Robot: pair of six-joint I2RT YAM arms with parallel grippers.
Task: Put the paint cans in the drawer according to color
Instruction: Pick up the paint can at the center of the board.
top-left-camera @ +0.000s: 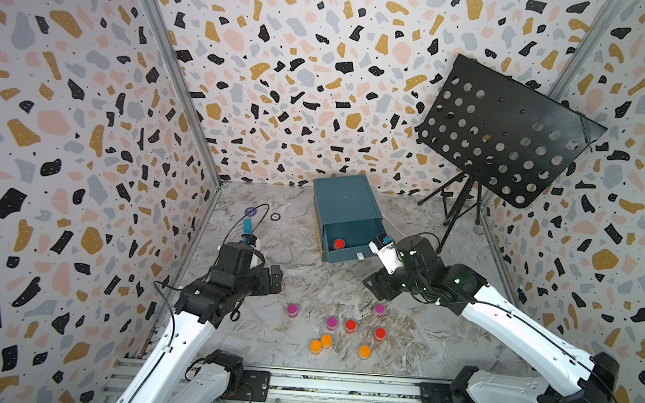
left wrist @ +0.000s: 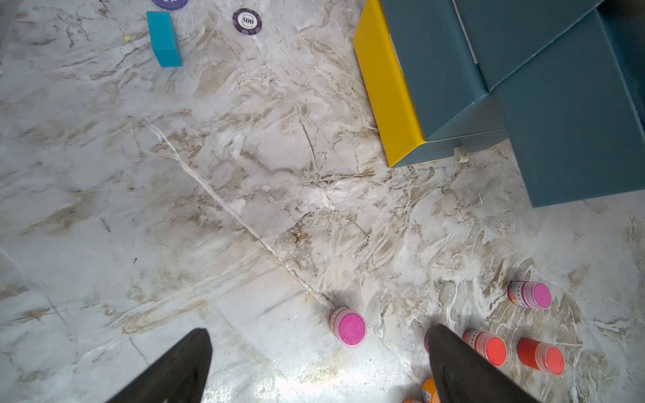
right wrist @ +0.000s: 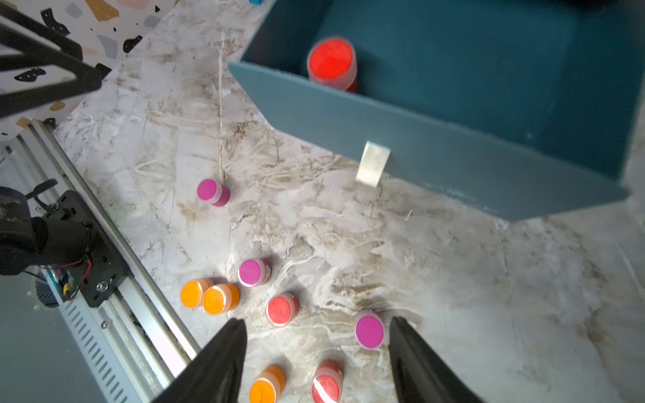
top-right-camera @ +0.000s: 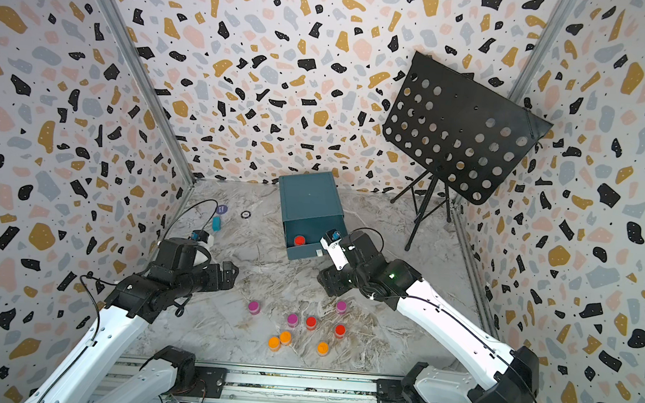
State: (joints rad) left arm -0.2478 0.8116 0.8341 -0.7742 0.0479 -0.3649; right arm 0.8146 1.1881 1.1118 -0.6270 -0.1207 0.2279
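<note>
I need to next move my right gripper to the red can that is nearer the pair of touching orange cans and close it on the red can's lid [top-left-camera: 349,325] [right wrist: 279,309].
The teal drawer box [top-left-camera: 346,204] stands at the back, and its top drawer [right wrist: 453,153] is pulled out with one red paint can [right wrist: 331,62] inside. On the marble in front stand three magenta cans [top-left-camera: 331,322], two red cans [top-left-camera: 350,325] and three orange cans [top-left-camera: 326,340]. My right gripper [right wrist: 317,349] hangs open above the cluster with nothing between its fingers, and a magenta can [right wrist: 369,330] shows below, close to one finger. My left gripper [left wrist: 319,366] is wide open and empty, up and to the left of the cans [top-left-camera: 273,279].
A black perforated music stand [top-left-camera: 507,134] rises at the back right. A cyan block [left wrist: 164,38], a poker chip [left wrist: 247,21] and a dark-blue disc [top-left-camera: 250,211] lie at the back left. A metal rail [top-left-camera: 338,384] runs along the front edge.
</note>
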